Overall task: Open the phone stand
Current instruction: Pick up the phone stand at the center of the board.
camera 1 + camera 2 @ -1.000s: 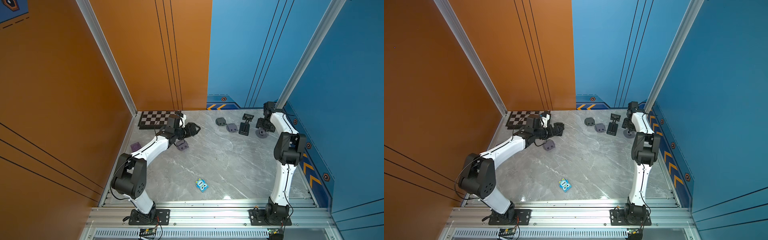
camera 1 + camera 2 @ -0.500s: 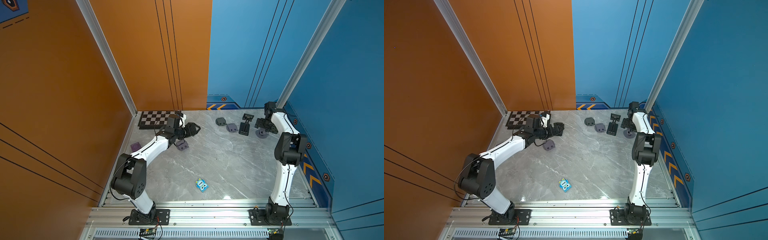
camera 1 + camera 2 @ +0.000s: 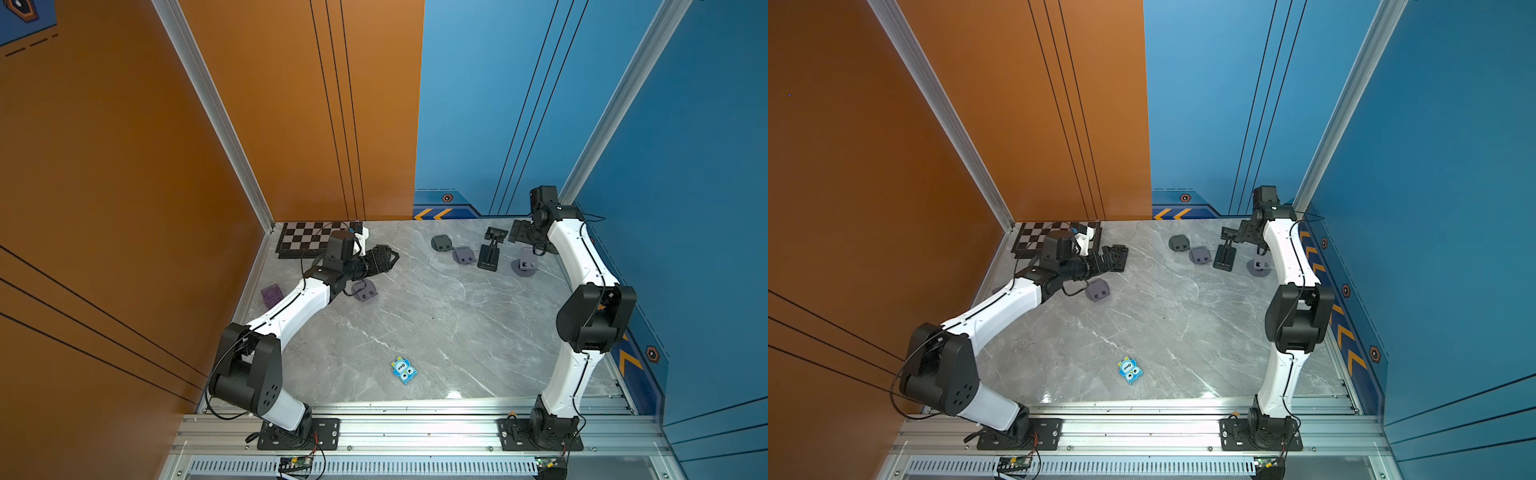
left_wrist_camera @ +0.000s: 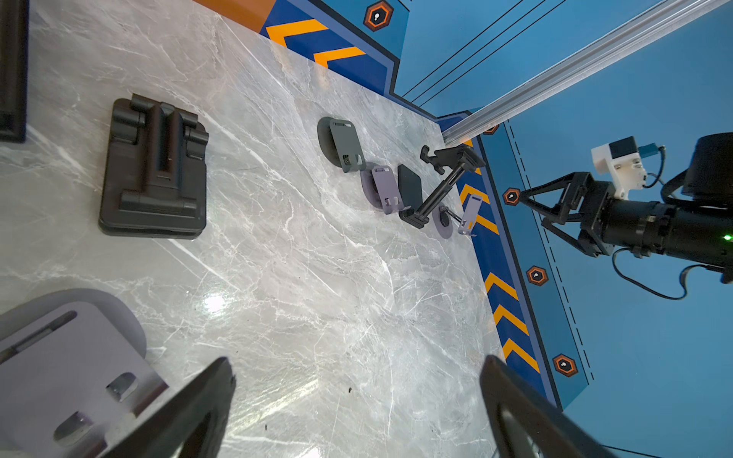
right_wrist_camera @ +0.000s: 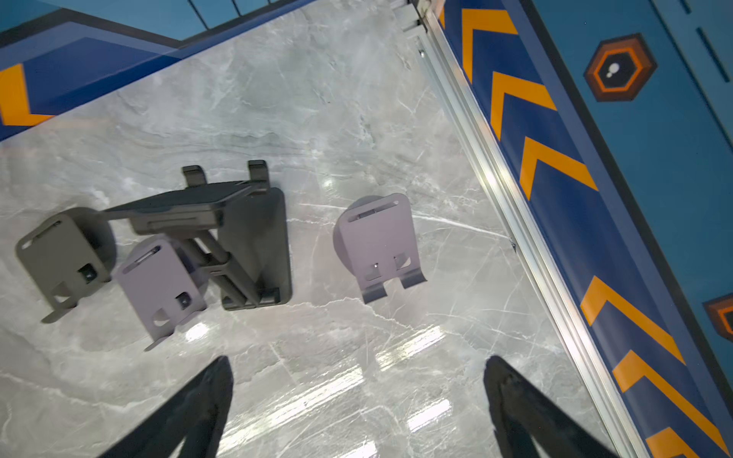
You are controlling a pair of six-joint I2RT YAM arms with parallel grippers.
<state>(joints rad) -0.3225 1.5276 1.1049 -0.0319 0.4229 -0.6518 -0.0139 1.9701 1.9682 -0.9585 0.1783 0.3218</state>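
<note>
The robot's right gripper will take the purple stand between the dark grey stand and the raised black phone stand, closing on its plate's lower end [image 3: 466,260] [image 5: 172,307].
A black phone stand [image 3: 490,251] [image 3: 1225,253] stands at the back right, its holder plate raised on its arm above the base [image 5: 258,238]; it also shows in the left wrist view [image 4: 436,190]. My right gripper [image 3: 517,235] [image 5: 357,365] hovers just beside it, open and empty. A second black phone stand [image 4: 154,170] lies folded flat near the chessboard, mostly hidden behind my left gripper in both top views. My left gripper [image 3: 384,257] [image 4: 355,365] is open, holds nothing and hangs above bare table.
Several grey and purple stands lie around: one dark grey [image 3: 441,243], one purple [image 3: 463,254], one by the right wall [image 3: 525,264], one under my left forearm [image 3: 363,289]. A chessboard [image 3: 307,239] fills the back left corner. A purple cube [image 3: 271,293] and a blue card [image 3: 404,370] lie nearer.
The right gripper's jaws have spread a little wider. It has also risen, and all the stands stay where they were.
</note>
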